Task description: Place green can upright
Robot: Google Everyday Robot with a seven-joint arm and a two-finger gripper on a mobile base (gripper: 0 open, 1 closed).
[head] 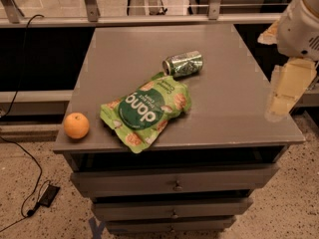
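The robot's gripper needs to next move to the green can that lies above the snack bag and close around the middle of its body (183, 63).
The green can (183, 64) lies on its side near the middle of the grey cabinet top (134, 49), silver top facing left. It rests just above the upper right corner of a flat green snack bag (147, 111). My gripper (287, 87) hangs at the right edge of the view, pale and blocky, over the cabinet's right side. It is well to the right of the can and holds nothing that I can see.
An orange (76, 125) sits at the front left corner of the cabinet top. Drawers (174, 183) are below the front edge. A metal railing (149, 6) runs behind the cabinet. A black cable (30, 183) lies on the floor at the left.
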